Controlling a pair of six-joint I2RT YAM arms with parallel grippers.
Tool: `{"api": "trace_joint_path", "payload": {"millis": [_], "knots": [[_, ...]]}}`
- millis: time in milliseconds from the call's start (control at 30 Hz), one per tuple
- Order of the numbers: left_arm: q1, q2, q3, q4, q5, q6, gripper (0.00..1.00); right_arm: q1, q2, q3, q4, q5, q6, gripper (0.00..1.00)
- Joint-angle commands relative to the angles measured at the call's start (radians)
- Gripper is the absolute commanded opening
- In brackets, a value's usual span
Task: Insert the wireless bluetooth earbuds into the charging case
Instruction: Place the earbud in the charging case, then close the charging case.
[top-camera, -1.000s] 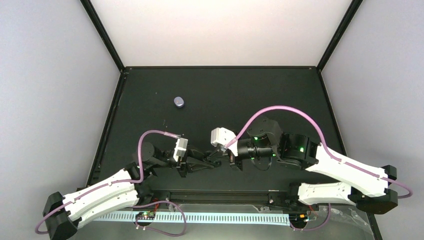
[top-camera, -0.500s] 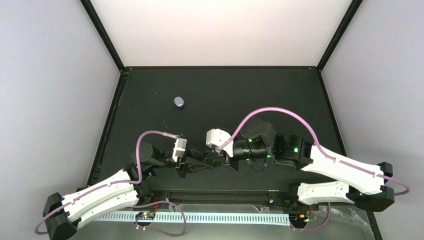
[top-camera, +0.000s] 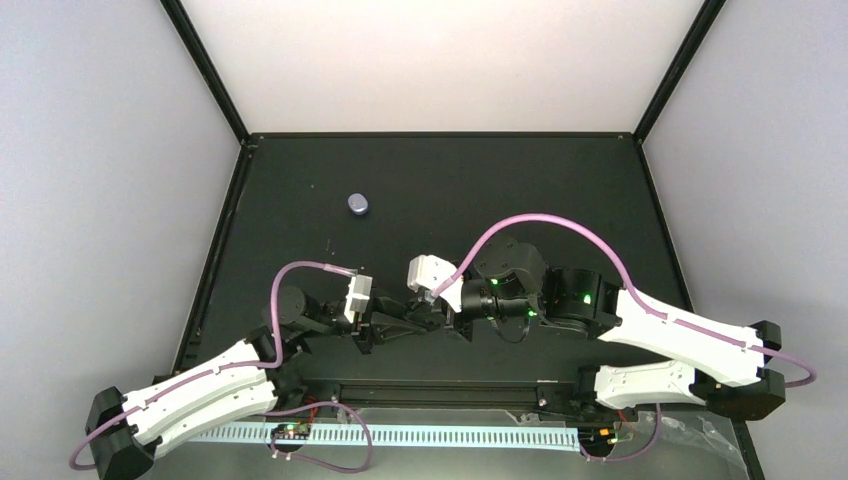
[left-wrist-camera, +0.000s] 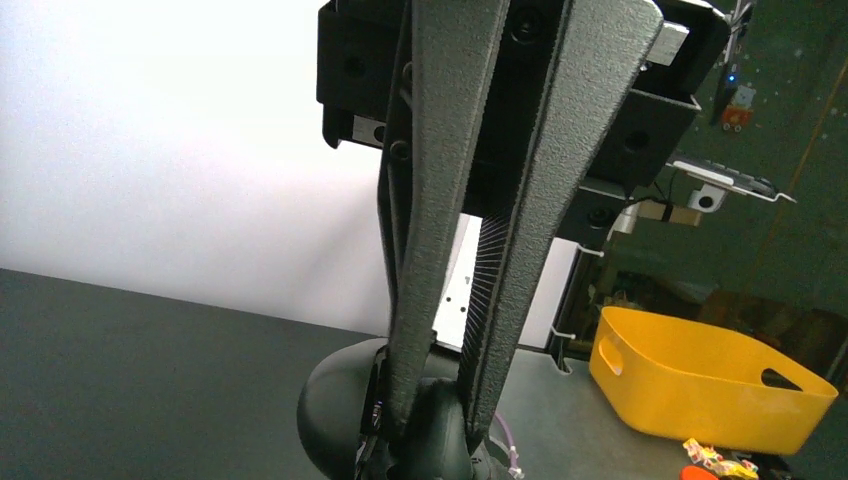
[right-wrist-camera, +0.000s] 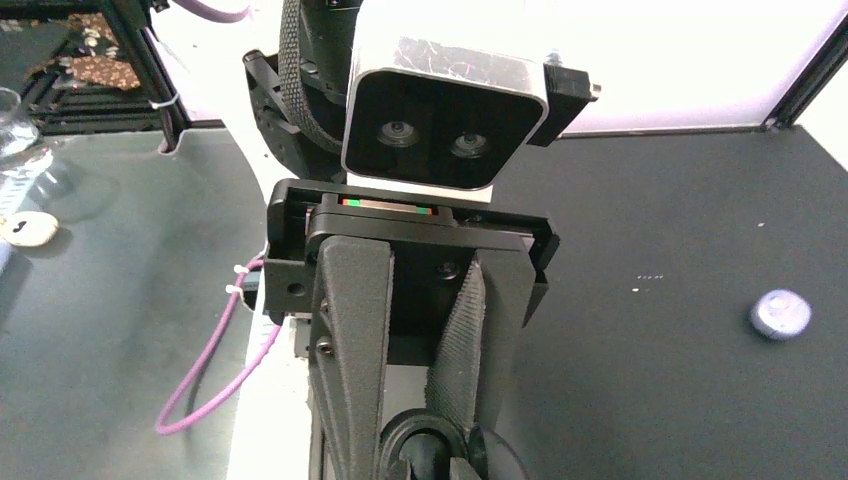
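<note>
My left gripper is to let go of the dark rounded piece on the bare black table (top-camera: 428, 219) beyond the white wrist camera box.
The charging case (top-camera: 358, 204), a small lavender oval, lies alone on the black table toward the back, left of centre, well away from both grippers. It also shows in the right wrist view (right-wrist-camera: 780, 314). My left gripper (top-camera: 432, 318) and right gripper (top-camera: 452, 318) meet tip to tip near the front middle. In the left wrist view the fingers (left-wrist-camera: 420, 300) pinch a dark rounded piece (left-wrist-camera: 440, 435). In the right wrist view the fingers (right-wrist-camera: 350, 350) close around a black oval ring-like piece (right-wrist-camera: 425, 420) at the bottom edge. I cannot tell whether it is an earbud.
A yellow bin (left-wrist-camera: 700, 380) stands off the table to the right. A purple cable loop (right-wrist-camera: 205, 385) hangs beside the near edge. A white wrist camera box (right-wrist-camera: 445, 125) faces the right wrist view. Both arm bodies crowd the front of the table (top-camera: 560, 190).
My right arm has moved left toward the left gripper, so the fingertips now meet. The left arm and the lavender case have not moved.
</note>
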Motion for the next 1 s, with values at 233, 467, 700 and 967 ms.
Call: {"api": "trace_joint_path", "payload": {"millis": [233, 467, 700, 967], "knots": [[-0.008, -0.019, 0.030, 0.026, -0.004, 0.020, 0.02, 0.010, -0.005, 0.035, -0.005, 0.036, 0.018, 0.19], [-0.008, -0.013, 0.027, 0.025, -0.005, 0.020, 0.01, 0.009, -0.023, 0.038, 0.011, 0.032, 0.029, 0.24], [-0.009, -0.009, 0.021, 0.028, -0.008, 0.018, 0.02, 0.010, -0.087, 0.041, 0.048, 0.045, 0.057, 0.34], [-0.012, -0.018, 0.022, 0.036, -0.008, 0.011, 0.01, -0.027, -0.157, -0.044, 0.123, 0.294, 0.120, 0.45]]}}
